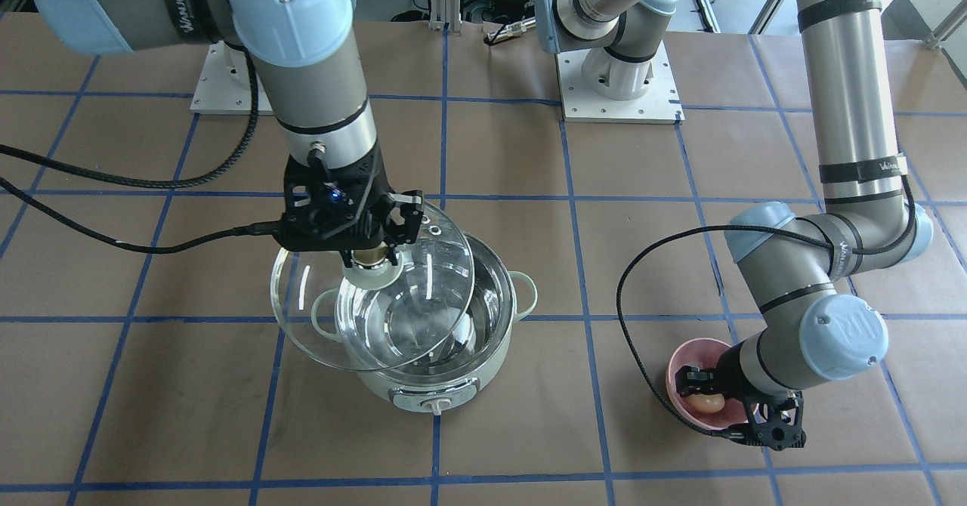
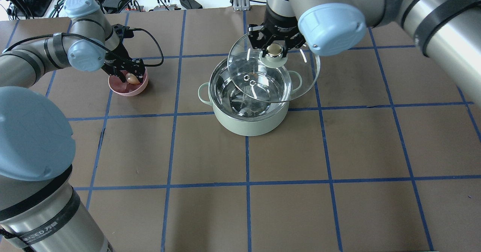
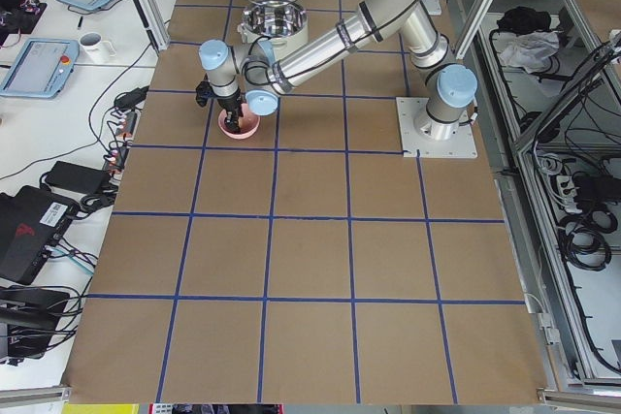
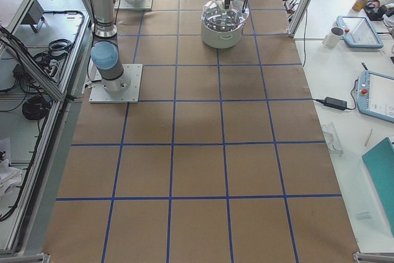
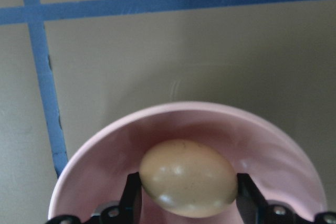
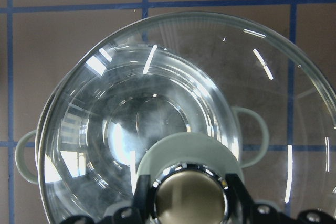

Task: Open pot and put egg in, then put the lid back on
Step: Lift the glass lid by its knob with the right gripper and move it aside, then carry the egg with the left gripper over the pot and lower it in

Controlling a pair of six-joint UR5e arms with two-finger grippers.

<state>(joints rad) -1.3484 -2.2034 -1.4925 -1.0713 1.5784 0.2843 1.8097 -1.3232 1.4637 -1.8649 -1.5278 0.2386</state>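
Note:
Next, I let go of the tan egg, still down in the pink bowl, with my left gripper near the middle of the mint-green pot's steel bottom (image 1: pixel 437 338).
The mint-green pot (image 2: pixel 248 122) stands open mid-table, its steel inside bare; it also shows in the front view (image 1: pixel 408 385). My right gripper (image 2: pixel 274 49) is shut on the beige knob (image 6: pixel 190 199) of the glass lid (image 2: pixel 297 82), holding it level above the pot and shifted off it. The lid shows in the front view (image 1: pixel 317 325) under the right gripper (image 1: pixel 370 253). My left gripper (image 2: pixel 131 78) is down in the pink bowl (image 2: pixel 127 89), shut on the tan egg (image 5: pixel 188 178). The egg also shows in the front view (image 1: pixel 706 402) between the left gripper's (image 1: pixel 702 394) fingers.
The table is brown paper with blue tape grid lines (image 2: pixel 246 113). The arms' base plates (image 1: pixel 619 91) sit at the robot side. Cables (image 1: pixel 113 181) hang in the air from the right arm. The bowl stands about one grid square from the pot.

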